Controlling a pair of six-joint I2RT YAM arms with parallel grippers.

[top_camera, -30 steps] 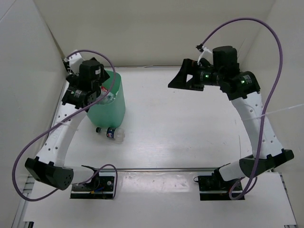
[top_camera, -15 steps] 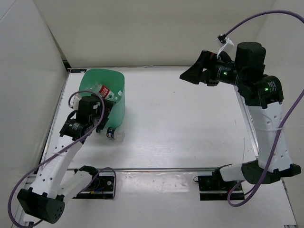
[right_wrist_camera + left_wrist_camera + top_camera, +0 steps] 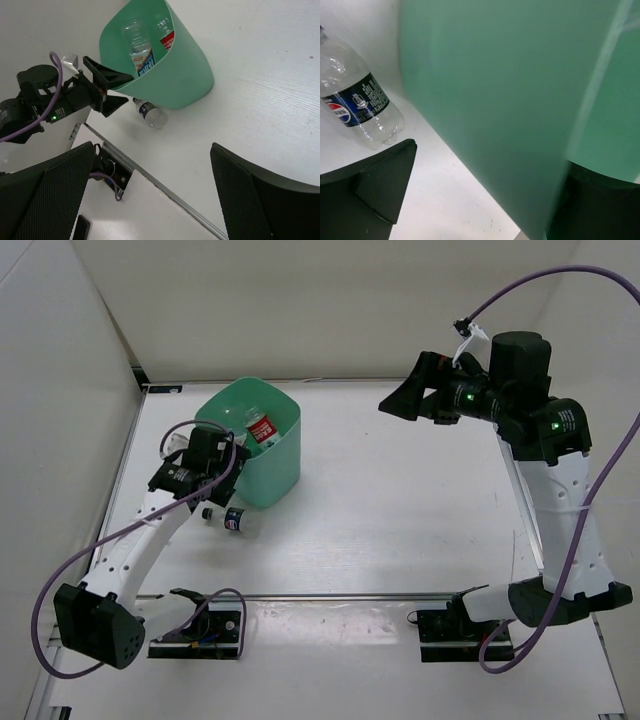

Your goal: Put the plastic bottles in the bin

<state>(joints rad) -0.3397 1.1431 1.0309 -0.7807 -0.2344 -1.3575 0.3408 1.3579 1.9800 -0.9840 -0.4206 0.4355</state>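
The fingers of my left gripper will close on the clear upper part (image 3: pixel 219 516) (image 3: pixel 339 65) of the blue-labelled bottle in front of the bin, between the bottle's cap and its label.
The mint-green bin (image 3: pixel 272 468) stands tilted at the table's left, also in the left wrist view (image 3: pixel 510 100) and the right wrist view (image 3: pixel 175 80). Inside it lie a red-and-white labelled bottle (image 3: pixel 262 428) and a mostly clear bottle (image 3: pixel 141 56). A blue-labelled bottle (image 3: pixel 232 521) lies on the table in front of the bin, also in the left wrist view (image 3: pixel 357 102). My left gripper (image 3: pixel 212 466) is open and straddles the bin's left wall (image 3: pixel 490 157), one finger outside, one inside. My right gripper (image 3: pixel 400 400) is open and empty, high over the table's back right (image 3: pixel 155 165).
White walls close in the table on the left, back and right. A metal rail (image 3: pixel 340 595) runs near the front edge, with both arm bases in front of it. Purple cables loop off both arms.
The bin has slid further right, pushed by my open left gripper. My right arm rose earlier and now holds still.
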